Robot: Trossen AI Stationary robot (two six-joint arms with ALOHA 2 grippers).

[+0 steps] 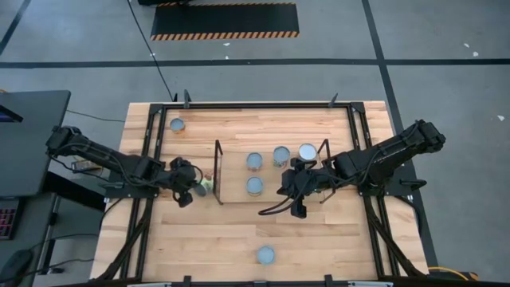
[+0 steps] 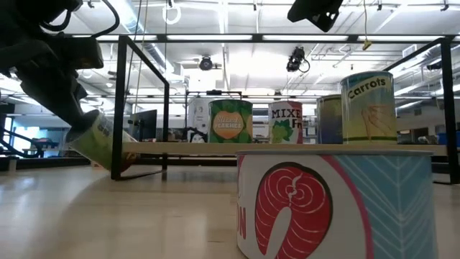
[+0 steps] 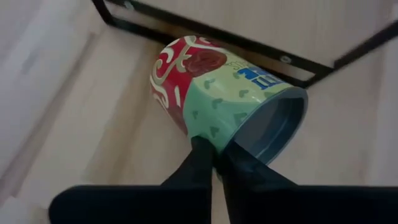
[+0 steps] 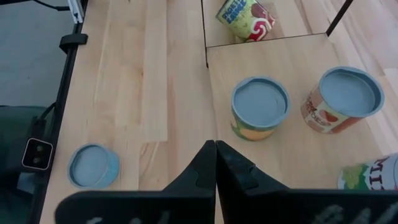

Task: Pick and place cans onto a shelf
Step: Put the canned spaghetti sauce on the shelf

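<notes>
The left gripper will let go of the red and green can on the bare wood point(image 1: 218, 241) beside the near can with the salmon label.
My left gripper point(image 1: 191, 188) is shut on a tilted can with a red and green label point(image 3: 211, 87), just left of the shelf's left wire frame point(image 1: 217, 171). The can also shows in the low view point(image 2: 97, 140). The shelf point(image 1: 275, 179) is a light-wood board. Several cans stand upright on it: three around its middle point(image 1: 254, 162) point(image 1: 254, 186) and two at its far right point(image 1: 280, 155) point(image 1: 307, 151). My right gripper point(image 1: 296, 199) is shut and empty above the shelf's right part, and its wrist view shows the shut fingertips point(image 4: 216, 149). My left gripper pinches the can's rim point(image 3: 217, 146) at one round end. One finger point(image 3: 196, 158) lies on the labelled wall and the other point(image 3: 242, 165) on the recessed end face. The can is tilted, its held end up. Whether its lower end point(image 2: 115, 164) touches the table, I cannot tell.
A can point(image 1: 177, 125) stands on the table at the far left. Another, with a salmon label point(image 2: 338, 205), stands near the table's front edge point(image 1: 265, 255). A black frame point(image 1: 151, 119) runs around the table. Bare wood lies between the shelf and the near can.
</notes>
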